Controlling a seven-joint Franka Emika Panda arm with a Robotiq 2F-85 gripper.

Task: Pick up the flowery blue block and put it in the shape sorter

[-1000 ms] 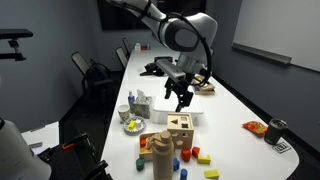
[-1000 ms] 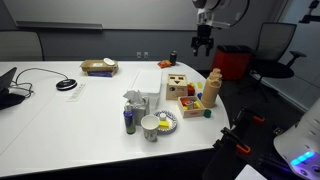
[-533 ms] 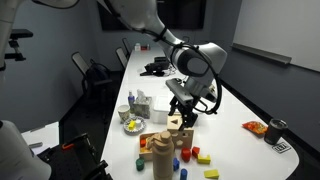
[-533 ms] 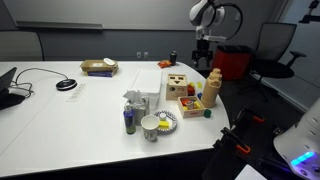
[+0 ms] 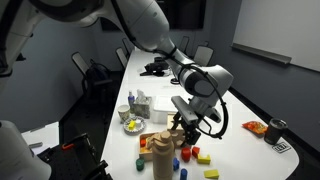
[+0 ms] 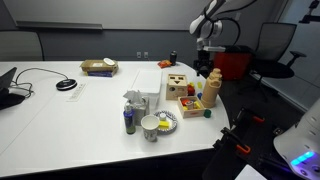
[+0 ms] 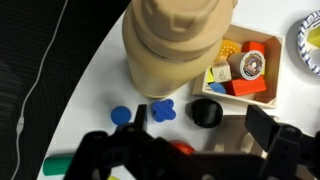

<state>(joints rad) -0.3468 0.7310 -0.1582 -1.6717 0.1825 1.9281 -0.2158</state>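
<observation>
The robot's gripper will go to the flowery blue block beside the tan wooden cylinder and close on the block's sides (image 5: 176,164) (image 7: 162,110).
In the wrist view the flowery blue block (image 7: 163,109) lies flat on the white table just below the tan wooden cylinder (image 7: 175,45). My gripper (image 7: 200,128) is open and empty, still well above the table, with its left finger (image 7: 140,118) close beside the block in the wrist view. A black round piece (image 7: 207,112) lies between the fingers. The shape sorter (image 6: 178,86) is a light wood cube; my gripper (image 6: 204,70) hovers just beyond it. In an exterior view my gripper (image 5: 186,127) half hides the sorter (image 5: 175,130).
A blue round block (image 7: 121,116) lies left of the flowery one. A wooden tray (image 7: 262,88) holds red, yellow and other blocks. Loose coloured blocks (image 5: 197,153) lie near the table's front edge. A patterned bowl (image 5: 132,125) and bottles (image 6: 130,108) stand nearby.
The arm has come down, still well above the blocks by the tan wooden cylinder. The gripper stays open.
</observation>
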